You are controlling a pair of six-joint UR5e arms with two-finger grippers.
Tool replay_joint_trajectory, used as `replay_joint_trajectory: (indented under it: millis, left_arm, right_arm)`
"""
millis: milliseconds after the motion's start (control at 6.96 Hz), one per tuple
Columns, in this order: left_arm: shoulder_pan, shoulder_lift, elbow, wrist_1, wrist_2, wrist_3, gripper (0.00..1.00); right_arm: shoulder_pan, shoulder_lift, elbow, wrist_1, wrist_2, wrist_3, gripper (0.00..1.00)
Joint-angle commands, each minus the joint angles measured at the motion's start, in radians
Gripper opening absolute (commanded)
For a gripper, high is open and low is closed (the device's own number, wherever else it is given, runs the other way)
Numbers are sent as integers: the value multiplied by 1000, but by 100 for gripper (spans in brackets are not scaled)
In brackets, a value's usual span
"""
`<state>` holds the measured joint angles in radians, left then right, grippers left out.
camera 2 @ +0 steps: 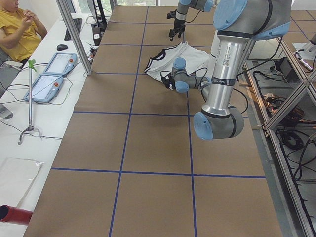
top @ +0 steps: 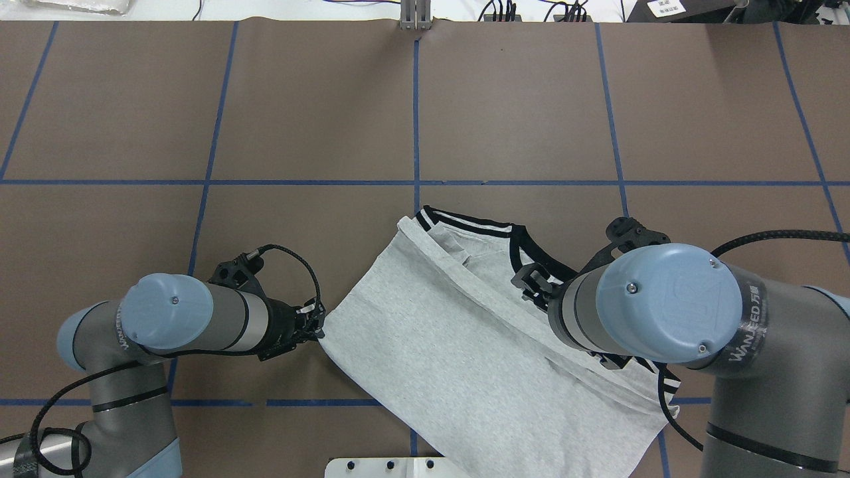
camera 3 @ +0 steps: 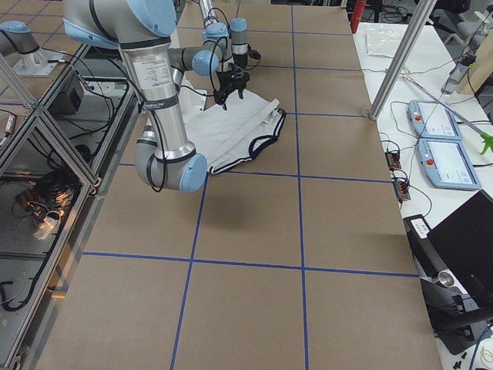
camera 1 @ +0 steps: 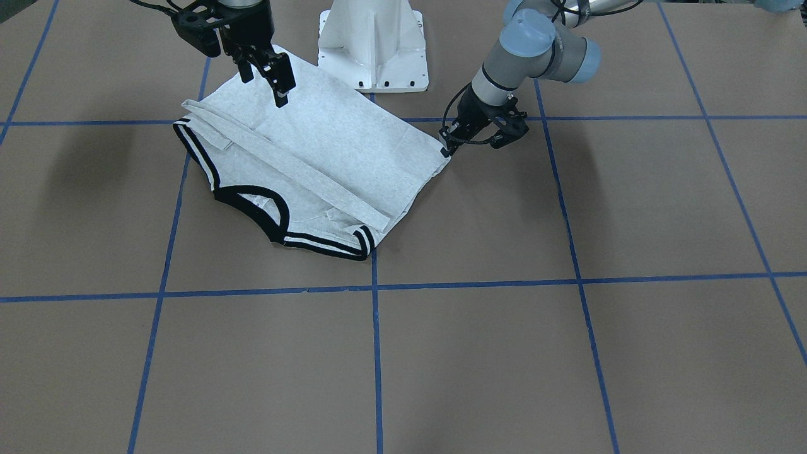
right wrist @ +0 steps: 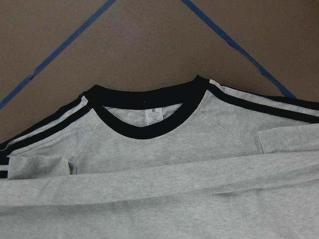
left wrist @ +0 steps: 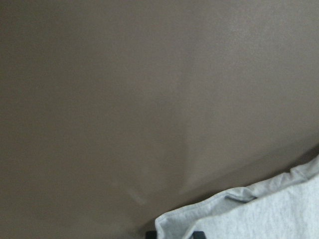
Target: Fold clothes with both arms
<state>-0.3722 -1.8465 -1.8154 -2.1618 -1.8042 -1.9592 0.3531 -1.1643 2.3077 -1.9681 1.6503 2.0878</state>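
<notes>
My left gripper will let go of the T-shirt's folded-edge corner on bare table (camera 1: 470, 384) beyond the blue line farthest from the pedestal.
The grey T-shirt (camera 1: 328, 139) lies partly folded on the brown table, plain side up, with its black collar (camera 1: 252, 205) toward the far side from the robot. The print is hidden. My left gripper (camera 1: 447, 148) is low at the shirt's hem corner and still open around it; the left wrist view shows that corner (left wrist: 174, 229) between the fingertips. My right gripper (camera 1: 263, 88) is open and empty, hovering well above the shirt's collar area. The right wrist view looks down on the collar (right wrist: 149, 130) and striped shoulders. In the overhead view the shirt (top: 451, 345) lies between both arms.
The white base pedestal (camera 1: 373, 47) stands just behind the shirt. Blue tape lines (camera 1: 376, 353) grid the brown table. A seated person (camera 2: 17, 29) and two teach pendants (camera 2: 52, 74) are beyond the table's left edge in the exterior left view.
</notes>
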Motion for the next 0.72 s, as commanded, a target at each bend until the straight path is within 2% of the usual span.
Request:
replay_joint_trajectory:
  millis: [0,144,287,574]
  left_arm:
    - [-84,1,1,2,0,141,0]
    - [-126,-9,22,5,0,216,0]
    - [-178,-75,83,3,9,258,0]
    - [-346,-309,343,-9,14,356,0]
  right_arm:
    - [3,0,-2,0,-3,0,100]
    - [3,0,-2,0,-4,0,100]
    - [6,-2,-2,0,-3,0,100]
    - [9,0,-4,0,-1,0,100]
